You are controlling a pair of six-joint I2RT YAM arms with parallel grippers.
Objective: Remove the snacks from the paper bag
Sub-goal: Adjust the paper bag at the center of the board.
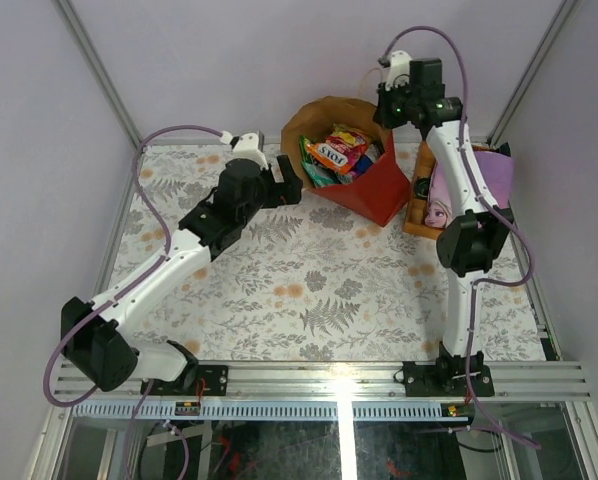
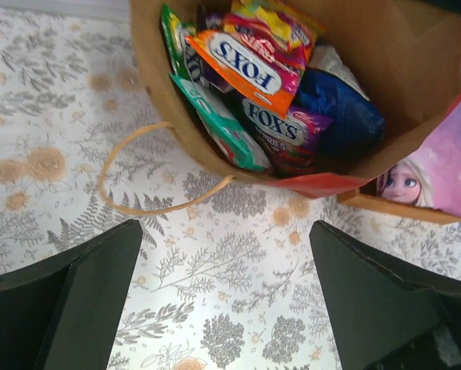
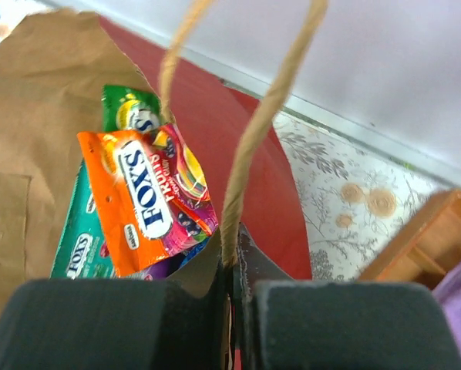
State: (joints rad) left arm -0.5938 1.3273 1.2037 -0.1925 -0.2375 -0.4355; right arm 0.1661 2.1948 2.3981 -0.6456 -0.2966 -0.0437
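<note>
I need to next move my left gripper to the orange FOX'S packet and close it on the packet's end edge (image 1: 325, 161) (image 2: 236, 81) next to the packet's dark blue lettering.
The brown paper bag (image 1: 379, 192) with a red outside stands tilted at the back of the table, its mouth open. Inside are snacks (image 1: 337, 150): an orange FOX'S packet (image 2: 242, 65), a purple FOX'S packet (image 2: 280, 131), a teal pack (image 2: 215, 116) and a blue pack (image 2: 342, 108). My left gripper (image 2: 224, 254) is open and empty, high over the table just in front of the bag (image 2: 415, 69) and its loose loop handle (image 2: 111, 169). My right gripper (image 3: 234, 266) is shut on the bag's far rim at the base of the other handle (image 3: 254, 131), above the orange packet (image 3: 142, 196).
A wooden box (image 1: 417, 205) stands right of the bag, with a lilac bag (image 1: 479, 180) showing a cartoon girl; both show in the left wrist view, box (image 2: 385, 204) and lilac bag (image 2: 439, 169). Walls close off the back and sides. A floral cloth (image 1: 309, 290) covers the table.
</note>
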